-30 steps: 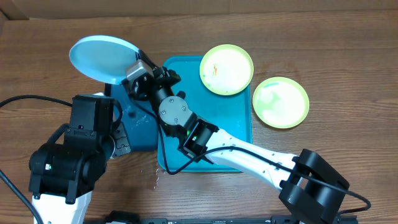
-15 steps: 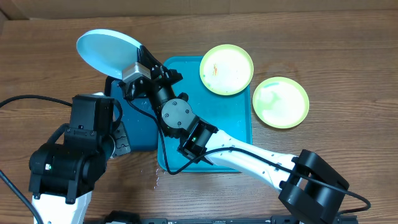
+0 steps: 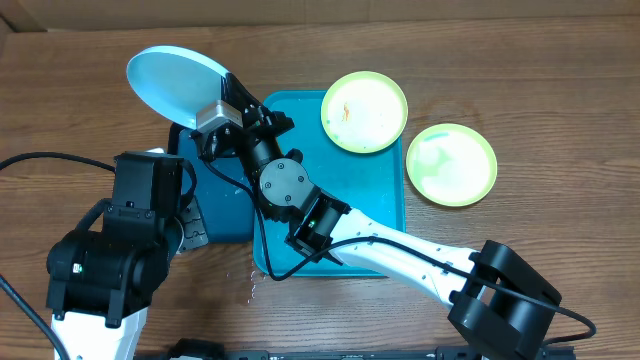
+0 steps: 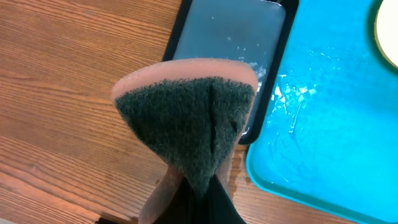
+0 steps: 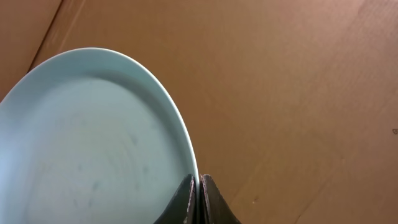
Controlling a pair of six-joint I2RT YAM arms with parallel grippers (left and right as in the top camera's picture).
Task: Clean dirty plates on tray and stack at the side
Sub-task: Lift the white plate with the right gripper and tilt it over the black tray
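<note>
Next, my right gripper puts the light-blue plate down onto the lime-green plate on the table (image 3: pixel 450 164) beside the tray.
My right gripper (image 5: pixel 198 185) is shut on the rim of the light-blue plate (image 5: pixel 93 137). It holds that plate (image 3: pixel 178 85) tilted in the air over the table's far left, beyond the turquoise tray (image 3: pixel 360 190). A lime-green plate (image 3: pixel 364 110) with orange smears rests on the tray's far right corner. A second lime-green plate (image 3: pixel 451 163) lies on the table to the tray's right. My left gripper (image 4: pixel 199 186) is shut on a folded sponge (image 4: pixel 186 118), dark green face up, above the wood beside the tray's (image 4: pixel 323 124) near left corner.
A smaller dark-blue, black-rimmed tray (image 4: pixel 230 43) holding water lies against the turquoise tray's left side. Water droplets glisten on the turquoise tray. The left arm's wrist and forearm fill the near left. A cable (image 3: pixel 40 160) runs along the left edge.
The right gripper has carried the light-blue plate a little right and farther back. The left arm and the green plates have not moved.
</note>
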